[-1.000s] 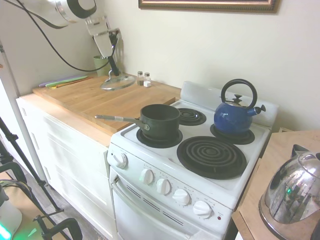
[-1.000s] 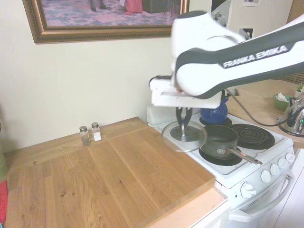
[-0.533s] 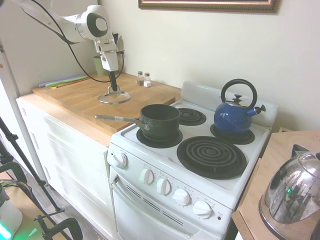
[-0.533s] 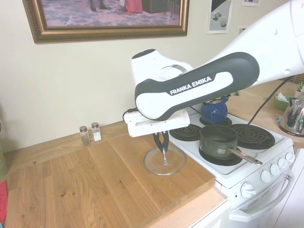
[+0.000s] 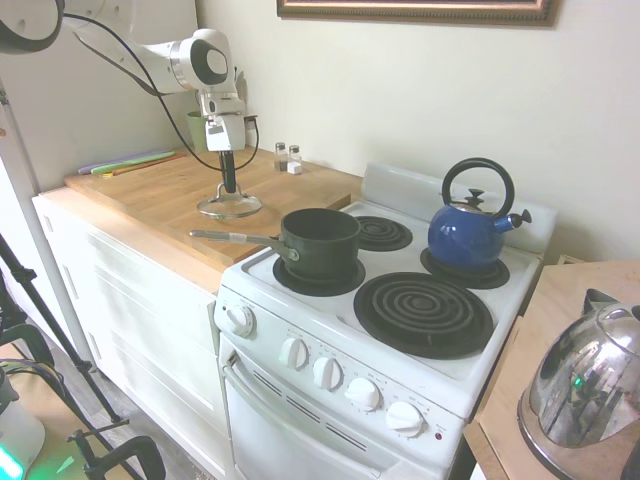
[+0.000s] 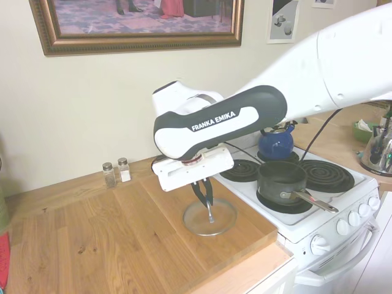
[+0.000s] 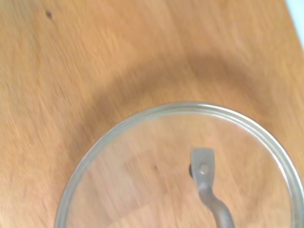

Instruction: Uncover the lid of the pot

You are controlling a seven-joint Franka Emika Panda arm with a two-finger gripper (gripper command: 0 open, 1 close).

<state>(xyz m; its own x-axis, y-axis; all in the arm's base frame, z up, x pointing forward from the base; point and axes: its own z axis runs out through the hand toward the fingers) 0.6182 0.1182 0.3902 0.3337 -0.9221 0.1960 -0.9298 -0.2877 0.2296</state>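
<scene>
Next, my gripper lets go of the glass lid on the wooden counter (image 5: pixel 236 213) just behind the long handle of the dark pot.
The glass lid (image 5: pixel 229 206) with its metal rim is held just above the wooden counter (image 5: pixel 140 190), left of the stove. My gripper (image 5: pixel 228 186) points straight down, shut on the lid's loop handle (image 7: pixel 207 187). In the second exterior view the lid (image 6: pixel 209 218) sits under the gripper (image 6: pixel 209 211) near the counter's stove-side end. The dark pot (image 5: pixel 320 240) stands uncovered on the front left burner, its long handle (image 5: pixel 232 237) pointing out over the stove's front edge. The pot (image 6: pixel 282 177) is a hand's width from the lid.
A blue kettle (image 5: pixel 470 228) sits on the back right burner. Salt and pepper shakers (image 5: pixel 287 155) stand by the wall. A shiny steel kettle (image 5: pixel 588 385) is on the right-hand counter. A green cup (image 5: pixel 200 128) stands in the back corner.
The arm carried the lid from up in the air near the wall forward and down toward the wooden counter; it is still gripped.
</scene>
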